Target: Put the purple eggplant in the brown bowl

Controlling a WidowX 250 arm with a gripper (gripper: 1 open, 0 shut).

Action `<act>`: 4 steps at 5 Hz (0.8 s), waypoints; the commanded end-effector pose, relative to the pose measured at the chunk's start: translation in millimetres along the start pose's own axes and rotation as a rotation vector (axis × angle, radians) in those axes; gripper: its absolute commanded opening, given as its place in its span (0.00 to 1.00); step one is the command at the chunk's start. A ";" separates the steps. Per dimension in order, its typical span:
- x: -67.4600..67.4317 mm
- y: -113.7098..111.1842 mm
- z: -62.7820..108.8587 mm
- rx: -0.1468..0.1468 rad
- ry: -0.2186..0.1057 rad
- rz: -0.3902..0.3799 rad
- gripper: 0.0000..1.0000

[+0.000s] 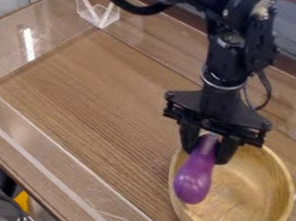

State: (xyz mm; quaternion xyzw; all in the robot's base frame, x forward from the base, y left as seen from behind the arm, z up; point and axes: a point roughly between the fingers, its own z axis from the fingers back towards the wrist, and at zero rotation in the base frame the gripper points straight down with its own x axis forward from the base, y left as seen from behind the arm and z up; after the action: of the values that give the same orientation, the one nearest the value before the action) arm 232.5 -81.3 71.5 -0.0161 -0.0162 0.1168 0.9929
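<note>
The purple eggplant will go down on the brown bowl's bottom (220,187), toward the bowl's side by the bare wood, when my gripper puts it there.
The purple eggplant (195,176) hangs nearly upright from my gripper (213,142), which points straight down and is shut on the eggplant's top end. Its lower end dangles over the left rim of the brown bowl (264,208), just at the edge of the bowl's inside. The wooden bowl sits at the front right of the table and holds nothing else that I can see. The black arm rises behind the gripper and hides part of the table beyond it.
Low clear acrylic walls (51,157) fence the wooden table on the left and front. A small clear plastic stand (98,8) sits at the back left corner. Bare wood (86,85) stretches left of the bowl.
</note>
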 end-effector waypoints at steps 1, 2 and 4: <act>9.9 -14.0 4.9 -0.031 -0.026 -0.034 0.00; 17.5 -23.3 1.6 -0.039 -0.024 -0.055 0.00; 14.1 -23.1 -2.8 -0.053 -0.020 -0.105 0.00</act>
State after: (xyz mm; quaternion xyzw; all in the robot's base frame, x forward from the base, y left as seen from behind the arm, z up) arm 248.4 -97.8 61.3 -0.0327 -0.0154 0.0665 0.9971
